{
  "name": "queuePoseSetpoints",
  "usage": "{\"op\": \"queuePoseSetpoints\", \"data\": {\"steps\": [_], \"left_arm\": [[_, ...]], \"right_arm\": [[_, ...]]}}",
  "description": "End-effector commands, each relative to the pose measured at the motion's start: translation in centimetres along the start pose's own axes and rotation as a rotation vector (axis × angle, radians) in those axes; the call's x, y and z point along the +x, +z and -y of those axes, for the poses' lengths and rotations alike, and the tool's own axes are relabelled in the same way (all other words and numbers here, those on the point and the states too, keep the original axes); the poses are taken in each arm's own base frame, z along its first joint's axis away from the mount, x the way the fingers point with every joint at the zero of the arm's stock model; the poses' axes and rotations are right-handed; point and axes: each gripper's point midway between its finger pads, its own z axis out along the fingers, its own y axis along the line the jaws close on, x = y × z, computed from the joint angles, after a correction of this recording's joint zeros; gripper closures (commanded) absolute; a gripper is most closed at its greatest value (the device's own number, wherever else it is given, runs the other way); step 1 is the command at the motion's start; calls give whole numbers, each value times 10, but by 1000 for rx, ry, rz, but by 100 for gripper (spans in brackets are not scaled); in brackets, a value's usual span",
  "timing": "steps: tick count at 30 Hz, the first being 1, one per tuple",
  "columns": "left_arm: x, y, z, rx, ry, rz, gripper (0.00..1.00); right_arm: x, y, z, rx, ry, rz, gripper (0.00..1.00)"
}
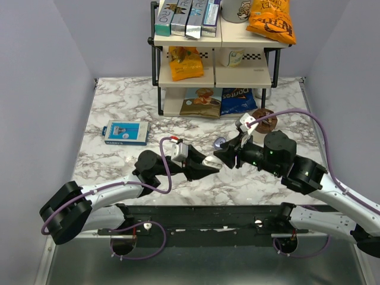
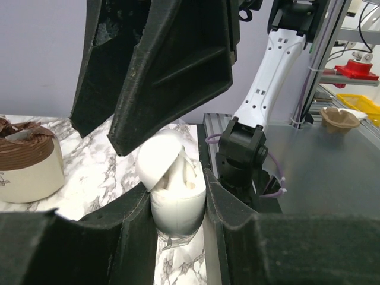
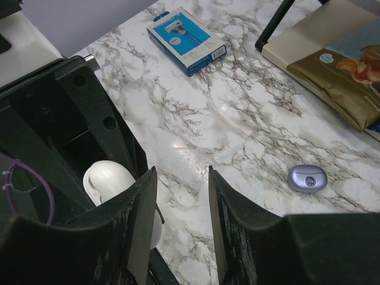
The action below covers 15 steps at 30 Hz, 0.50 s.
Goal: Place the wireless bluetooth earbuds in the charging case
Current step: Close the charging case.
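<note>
My left gripper is going to set the white clamshell down on the marble (image 1: 195, 148) next to the lavender-blue charging case, toward the blue razor box.
My left gripper (image 2: 177, 191) is shut on a white egg-shaped clamshell (image 2: 175, 184) whose lid stands open, showing pale hollows inside. It holds the clamshell well above the marble top (image 1: 119, 160) at mid-table (image 1: 211, 161). The lavender-blue charging case (image 3: 307, 178) lies shut on the marble, apart from both grippers, and also shows in the top view (image 1: 219, 142). My right gripper (image 3: 181, 173) is open and empty, right beside the white clamshell (image 3: 107, 178) and facing the left gripper (image 1: 202, 166). In the top view my right gripper (image 1: 227, 155) sits just near of the case. No purple earbuds show.
A blue razor box (image 1: 126, 132) lies at the left of the table and shows in the right wrist view (image 3: 186, 40). A brown-topped cup (image 1: 264, 120) stands behind the right arm. A three-tier rack (image 1: 214, 71) with snack bags stands at the back.
</note>
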Motion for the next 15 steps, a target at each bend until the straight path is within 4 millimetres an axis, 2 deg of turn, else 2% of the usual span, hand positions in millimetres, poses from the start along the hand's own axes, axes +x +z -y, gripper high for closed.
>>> {"op": "queuePoseSetpoints", "data": {"steps": [1, 8, 15], "left_arm": [[-19, 3, -1, -13, 68, 56, 100], [-19, 3, -2, -20, 68, 61, 100], [-16, 1, -3, -32, 53, 62, 100]], "right_arm": [[13, -1, -10, -64, -19, -37, 52], [16, -2, -7, -43, -7, -41, 52], [1, -9, 5, 28, 8, 17, 49]]}}
